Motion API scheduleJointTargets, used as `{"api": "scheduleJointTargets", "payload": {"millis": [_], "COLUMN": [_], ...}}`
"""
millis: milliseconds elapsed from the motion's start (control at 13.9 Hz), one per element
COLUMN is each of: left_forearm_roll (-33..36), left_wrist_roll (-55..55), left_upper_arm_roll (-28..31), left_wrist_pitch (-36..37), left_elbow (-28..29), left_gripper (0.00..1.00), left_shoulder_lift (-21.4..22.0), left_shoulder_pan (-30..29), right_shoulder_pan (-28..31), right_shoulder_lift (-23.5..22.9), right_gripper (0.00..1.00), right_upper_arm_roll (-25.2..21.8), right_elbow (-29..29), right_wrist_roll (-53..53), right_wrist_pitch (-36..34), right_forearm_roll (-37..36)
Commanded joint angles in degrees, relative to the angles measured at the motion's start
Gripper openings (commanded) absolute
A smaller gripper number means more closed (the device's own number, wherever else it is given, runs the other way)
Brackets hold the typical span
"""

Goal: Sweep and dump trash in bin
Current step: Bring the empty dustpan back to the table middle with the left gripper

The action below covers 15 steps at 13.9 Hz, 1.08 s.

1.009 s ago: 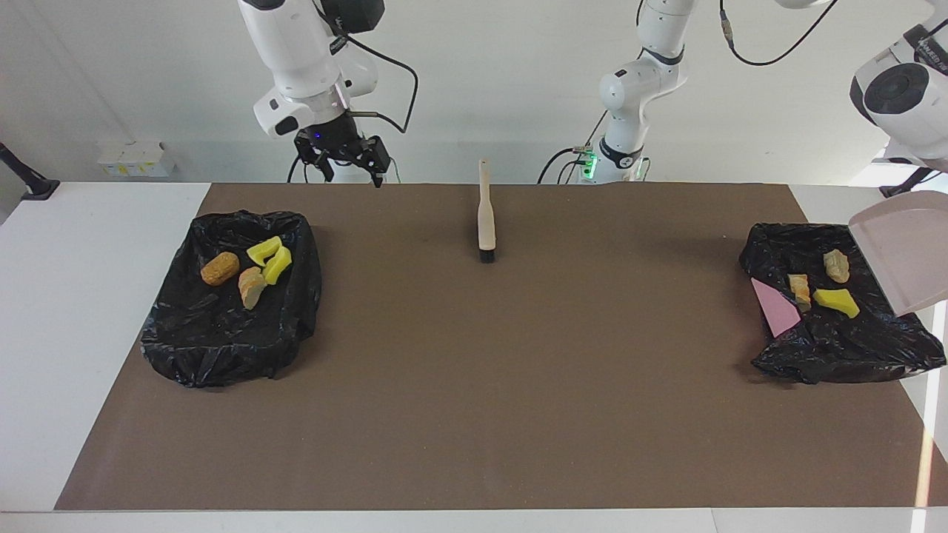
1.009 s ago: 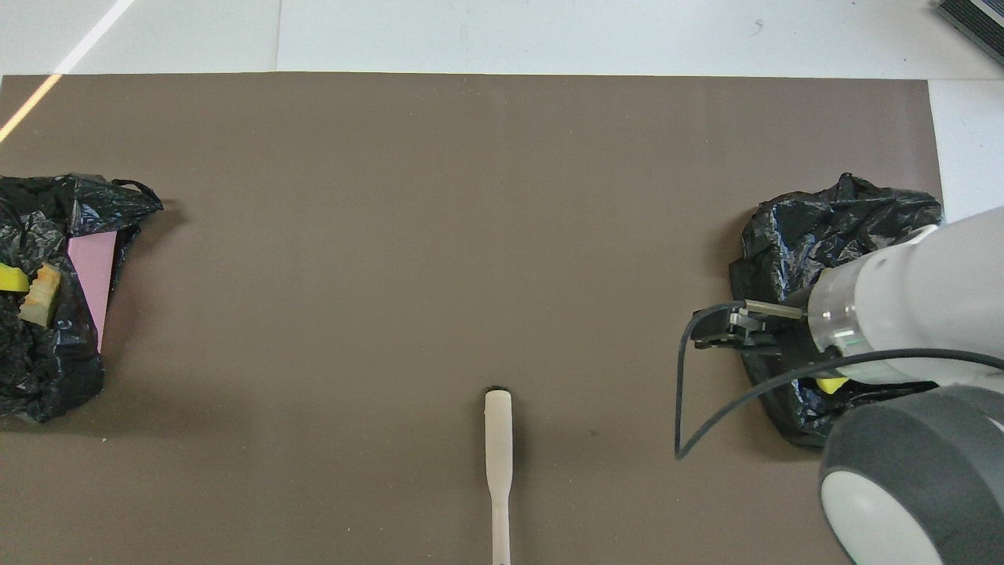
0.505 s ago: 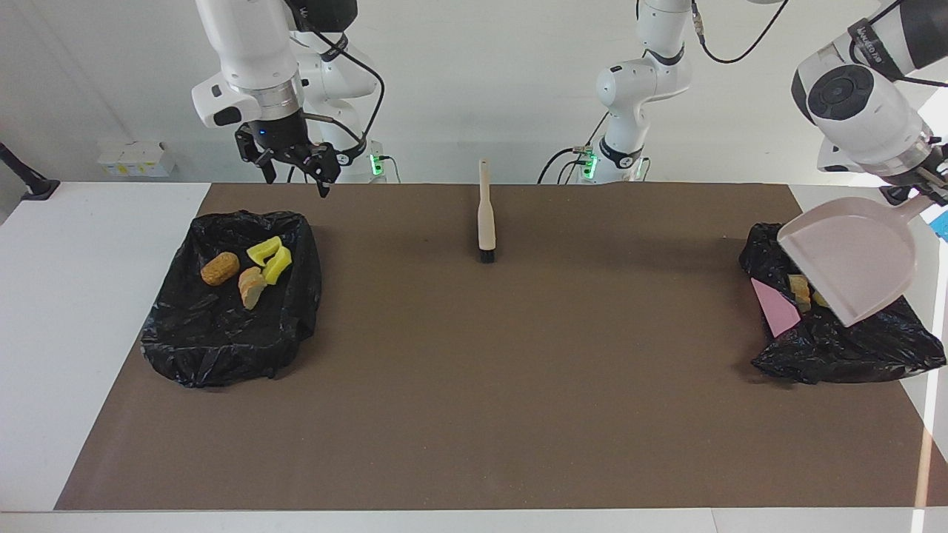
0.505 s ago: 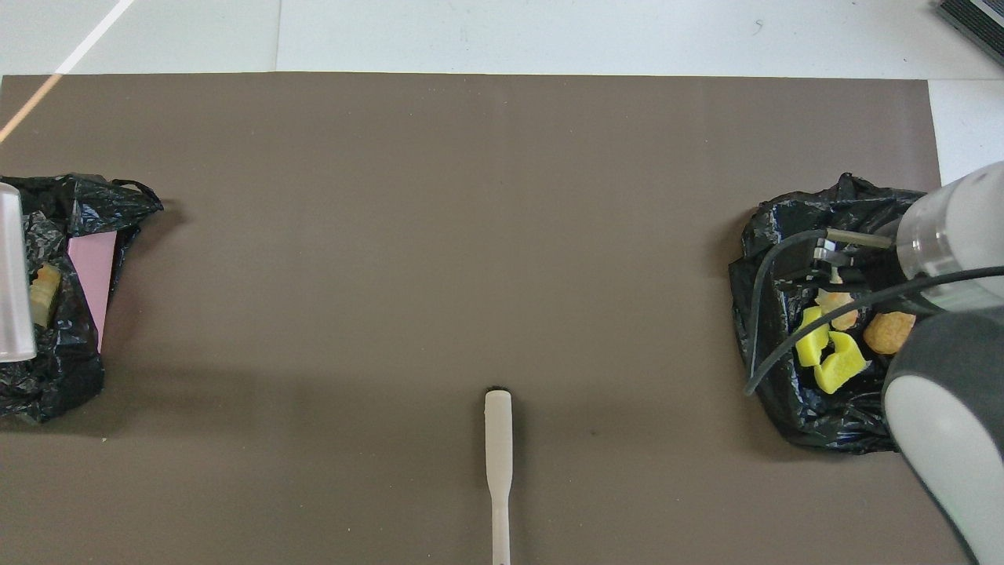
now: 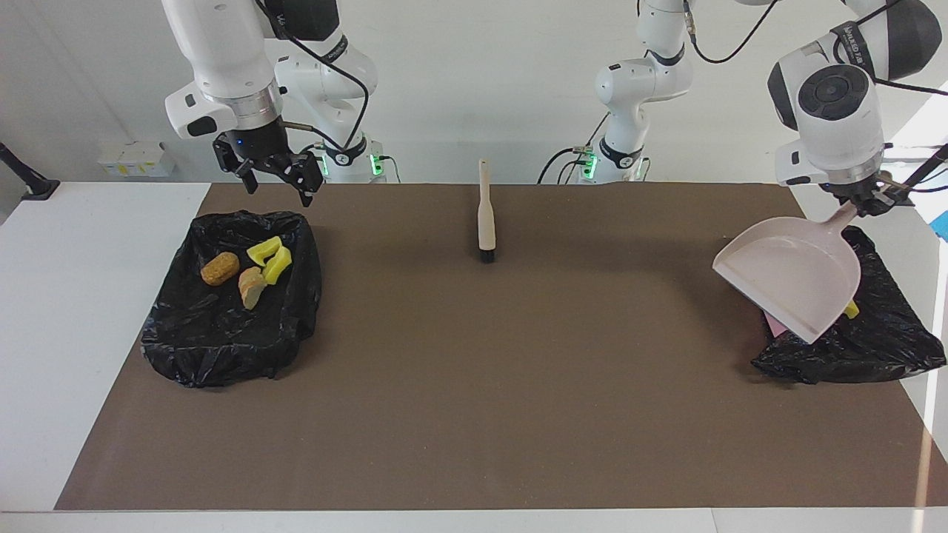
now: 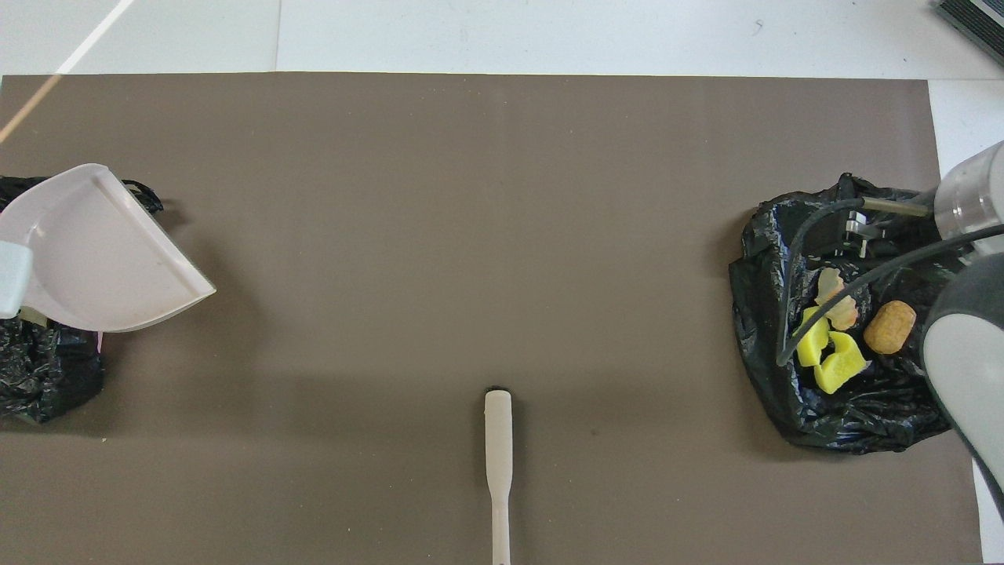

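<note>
Next, my left gripper lets go of the beige dustpan on the brown mat (image 6: 487, 246) just past the bristles of the beige hand brush.
Trash lies in two black-lined bins. In the bin (image 5: 222, 348) at the right arm's end rest an orange-brown scrap (image 5: 220, 268), two yellow scraps (image 5: 264, 251) and a tan one (image 5: 251, 287); from overhead all four show. My right gripper (image 5: 275, 185) hangs open high over that bin. My left gripper (image 5: 870, 201) is shut on the handle of the beige dustpan (image 5: 789, 277), held tilted and empty over the other bin (image 5: 866, 344). The pan hides most of that bin's trash; one yellow scrap (image 5: 852, 309) peeks out.
The beige hand brush (image 5: 486, 215) lies on the brown mat (image 5: 518, 385) midway between the bins, near the robots' edge, bristles pointing away from them. A pink sheet corner (image 5: 772, 323) shows under the dustpan. White table borders the mat at both ends.
The left arm has swung the dustpan from the table's end in over its bin, toward the middle. The right gripper has shifted, still open, toward its end, over its bin's rim.
</note>
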State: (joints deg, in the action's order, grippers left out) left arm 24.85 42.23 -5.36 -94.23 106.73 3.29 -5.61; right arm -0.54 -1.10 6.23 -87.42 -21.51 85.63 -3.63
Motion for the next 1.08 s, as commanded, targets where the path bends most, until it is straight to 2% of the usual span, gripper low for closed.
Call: {"api": "scheduleJointTargets", "payload": {"millis": [0,216,433,721,1009], "left_forearm_roll": [-7.1,-15.3,-23.1,-24.2,-27.3], "left_wrist_roll": [-12.8,-27.3,-36.3,-42.2,-51.2], "left_upper_arm_roll": [0.8,0.8,0.6,0.4,0.3], "left_wrist_pitch": [1.2,0.3,-1.3,-2.6,-5.7], "left_elbow": [1.6,1.0,0.5,-1.4,-5.1], "left_gripper": [0.00,0.00,0.00,0.00,0.00], "left_shoulder_lift": [2.2,1.9,1.2,-2.0,-8.3], "left_shoulder_pan": [3.6,8.3,11.0,18.4,24.9], "right_shoulder_pan": [1.8,2.4,2.4,2.4,2.4], "right_shoulder_lift": [1.0,1.0,1.0,1.0,0.9], "right_gripper": [1.00,1.00,1.00,1.00,1.00], "right_upper_arm_roll": [0.4,0.4,0.4,0.4,0.4], "right_elbow": [-1.0,-1.0,-1.0,-1.0,-1.0], "right_wrist_roll": [1.6,4.6,4.7,4.6,4.6], "right_wrist_pitch": [0.2,0.6,0.8,0.8,0.6], "right_forearm_roll": [1.8,1.6,1.4,1.4,1.5]}}
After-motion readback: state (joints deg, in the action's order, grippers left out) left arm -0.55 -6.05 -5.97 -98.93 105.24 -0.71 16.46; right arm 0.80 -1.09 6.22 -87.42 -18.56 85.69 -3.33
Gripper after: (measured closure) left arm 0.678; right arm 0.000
